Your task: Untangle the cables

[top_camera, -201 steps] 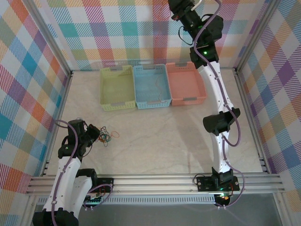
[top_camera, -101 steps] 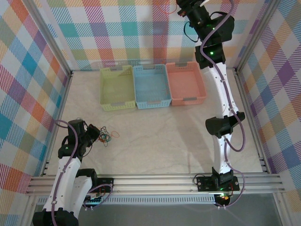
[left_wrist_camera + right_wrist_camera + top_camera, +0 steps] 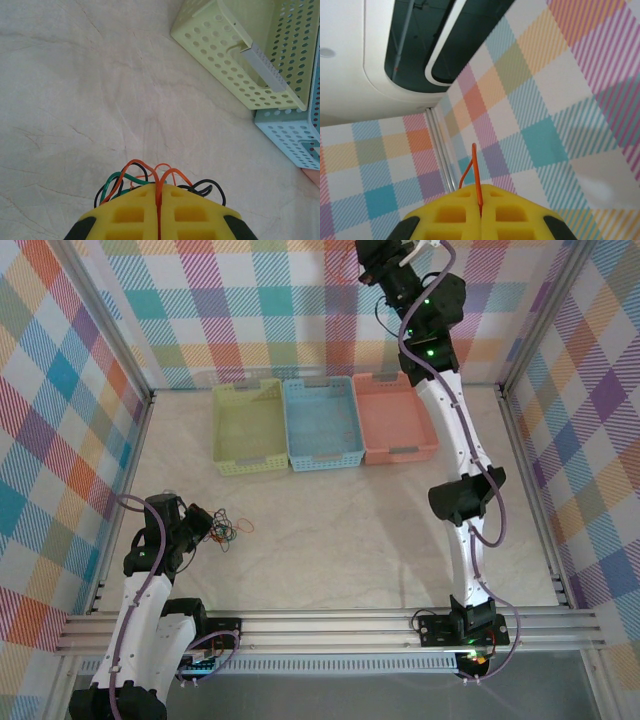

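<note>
My right gripper will let go of the thin orange cable on the bottom of the blue basket (image 3: 322,430), the middle one.
A small tangle of cables (image 3: 229,530), orange, green and black, lies on the table at the near left. My left gripper (image 3: 207,523) sits at its left edge. In the left wrist view the yellow fingers (image 3: 130,215) are pressed together, and my left gripper (image 3: 159,194) is shut on an orange cable (image 3: 158,184), with loops of the tangle (image 3: 120,179) spilling out just ahead. My right arm (image 3: 432,340) reaches high up against the back wall. In the right wrist view my right gripper (image 3: 480,194) is shut on a thin orange cable (image 3: 476,170) that sticks up from the jaws.
Three baskets stand in a row at the back: yellow-green (image 3: 217,430), blue (image 3: 322,462) and salmon (image 3: 402,452). The yellow-green basket (image 3: 220,55) and the blue one (image 3: 295,135) lie ahead and to the right of the left gripper. Checked walls enclose the table.
The right arm's upper part swung right and then back left, still high at the back wall. The left arm and the tangle have not moved.
</note>
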